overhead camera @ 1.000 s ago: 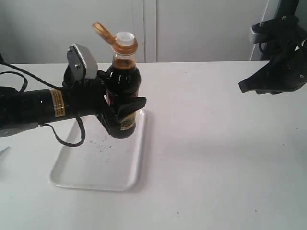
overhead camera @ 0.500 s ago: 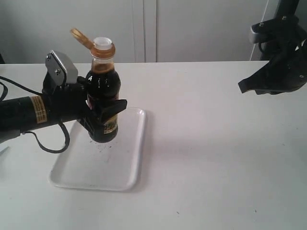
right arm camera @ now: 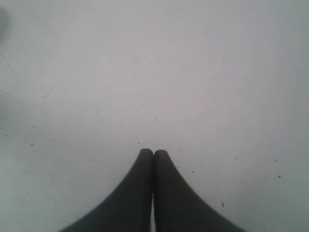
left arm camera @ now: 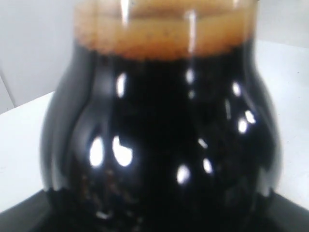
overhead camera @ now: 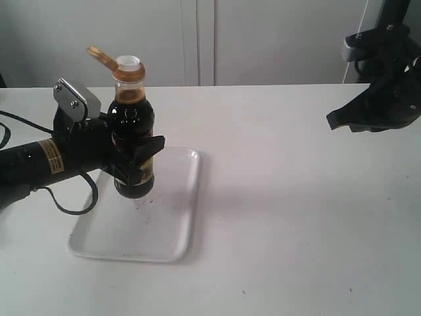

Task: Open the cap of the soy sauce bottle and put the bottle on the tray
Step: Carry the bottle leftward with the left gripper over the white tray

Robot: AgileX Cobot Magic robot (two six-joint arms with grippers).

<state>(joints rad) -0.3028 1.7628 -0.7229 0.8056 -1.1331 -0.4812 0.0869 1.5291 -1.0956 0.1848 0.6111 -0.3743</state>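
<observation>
Next, my left gripper lets go of the soy sauce bottle on the white tray (overhead camera: 123,212), between the tray's middle and the cables.
The soy sauce bottle (overhead camera: 133,125) stands upright over the left part of the white tray (overhead camera: 171,224), its base at or just above the tray floor. Its orange-brown cap (overhead camera: 99,55) is flipped open and hangs back from the white spout (overhead camera: 129,63). My left gripper (overhead camera: 139,164) is shut on the bottle's lower body, reaching in from the left. Dark liquid in the soy sauce bottle (left arm camera: 159,130) fills the left wrist view and hides the fingers. My right gripper (right arm camera: 153,153) is shut and empty, raised above bare table; in the exterior view the right gripper (overhead camera: 335,120) hangs at the far right.
The white table (overhead camera: 296,217) stretches right of the tray. Black cables (overhead camera: 72,197) trail from the left arm next to the tray's left rim. A pale wall with cabinet seams stands behind the table.
The left gripper has carried the bottle leftward and down, from above the tray's right rim to over the tray's left part. The right arm has not moved.
</observation>
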